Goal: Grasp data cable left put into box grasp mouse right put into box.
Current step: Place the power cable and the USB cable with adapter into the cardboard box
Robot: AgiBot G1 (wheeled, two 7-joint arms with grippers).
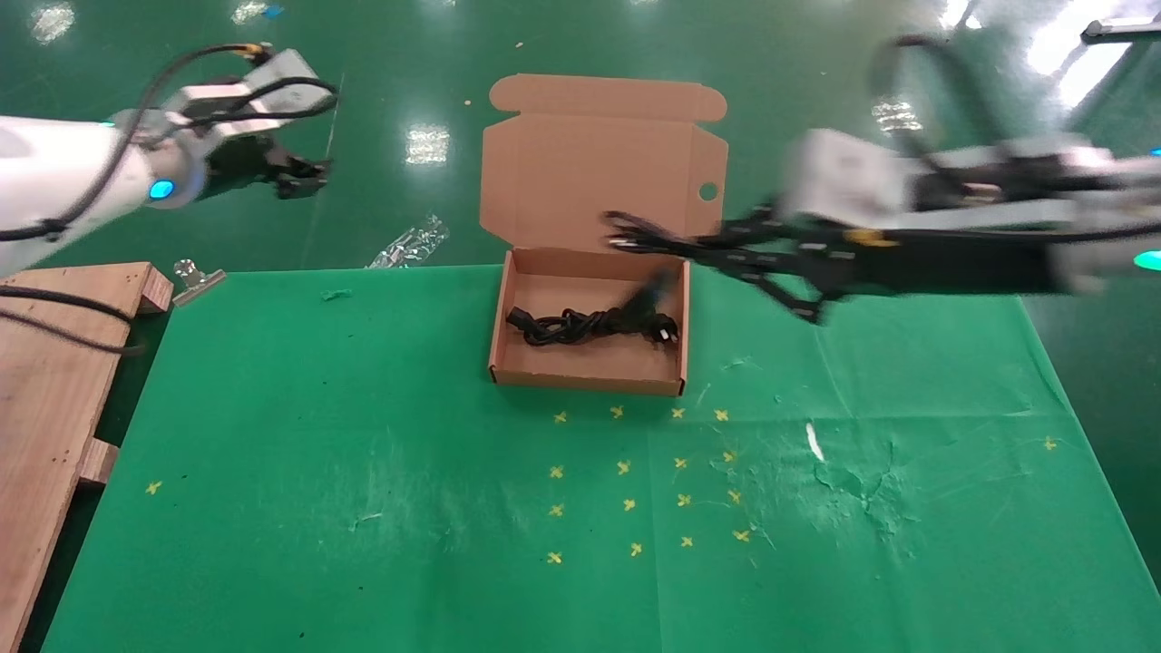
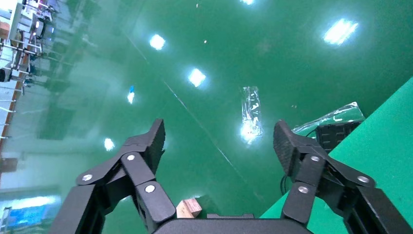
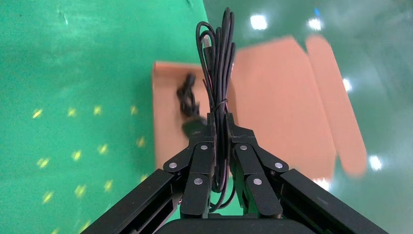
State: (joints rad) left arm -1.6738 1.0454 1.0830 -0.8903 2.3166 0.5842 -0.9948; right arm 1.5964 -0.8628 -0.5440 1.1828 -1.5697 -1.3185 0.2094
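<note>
The mouse has its place between the power cord and the box's near side (image 1: 599, 360) (image 3: 169, 123). Next, I set it down there with my right gripper.
The brown cardboard box (image 1: 590, 381) stands open at the table's far middle, lid up. The thick black power cord (image 1: 590, 324) lies coiled inside it. My right gripper (image 1: 703, 245) is above the box's right side, shut on the mouse's thin black wire bundle (image 1: 635, 231). A blurred dark shape that looks like the mouse (image 1: 655, 288) hangs below it over the box. In the right wrist view my gripper (image 3: 220, 119) pinches the wire bundle (image 3: 219, 58), with the box (image 3: 282, 97), the power cord (image 3: 185, 95) and the mouse (image 3: 191, 126) beyond. My left gripper (image 1: 304, 177) (image 2: 219, 139) is open and empty, raised beyond the table's far left.
A wooden pallet (image 1: 54, 363) lies along the table's left edge, with a metal clip (image 1: 195, 279) by it. A clear plastic bag (image 1: 408, 243) lies on the floor behind the table. Yellow cross marks (image 1: 626, 467) and a white scrap (image 1: 814, 442) are on the green cloth.
</note>
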